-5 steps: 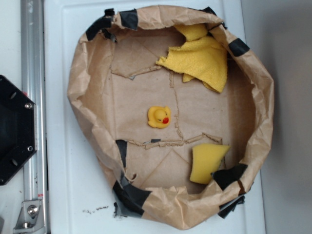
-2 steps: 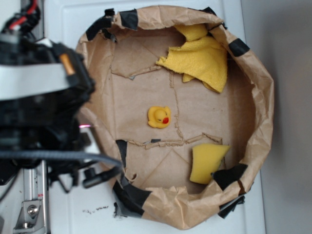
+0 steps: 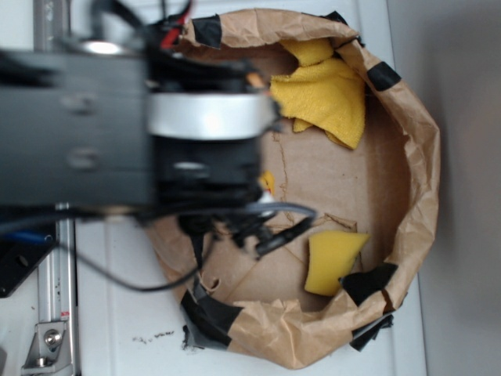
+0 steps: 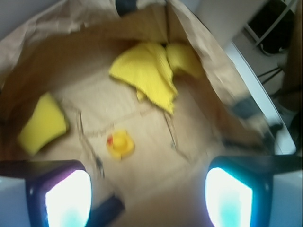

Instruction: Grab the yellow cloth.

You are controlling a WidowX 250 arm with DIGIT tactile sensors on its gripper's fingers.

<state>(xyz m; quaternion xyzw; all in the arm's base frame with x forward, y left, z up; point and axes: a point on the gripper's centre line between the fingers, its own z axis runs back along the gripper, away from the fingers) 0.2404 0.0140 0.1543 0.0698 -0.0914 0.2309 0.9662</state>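
The middle of the yellow cloth's wide part (image 3: 332, 95) (image 4: 150, 74), between its pointed corner and its smaller folded part, is the next spot my gripper should move to and close on.
The yellow cloth (image 3: 321, 98) lies crumpled against the far right wall of the brown paper basin (image 3: 419, 180). In the wrist view the cloth (image 4: 149, 75) is ahead of and well beyond my gripper (image 4: 149, 189). The jaws stand wide apart, with only the paper floor between them. My arm (image 3: 196, 117) hangs over the basin's left half and hides the fingers in the exterior view. It is apart from the cloth.
A small yellow duck (image 4: 120, 144) sits on the floor just ahead of the jaws; only its edge (image 3: 268, 182) shows beside the arm. A yellow sponge block (image 3: 333, 260) lies near the front right wall. The basin's crinkled paper walls (image 4: 203, 52) are patched with black tape.
My arm has swung in from the left and now covers the basin's left half and most of the duck. Cloth, duck and sponge have not moved.
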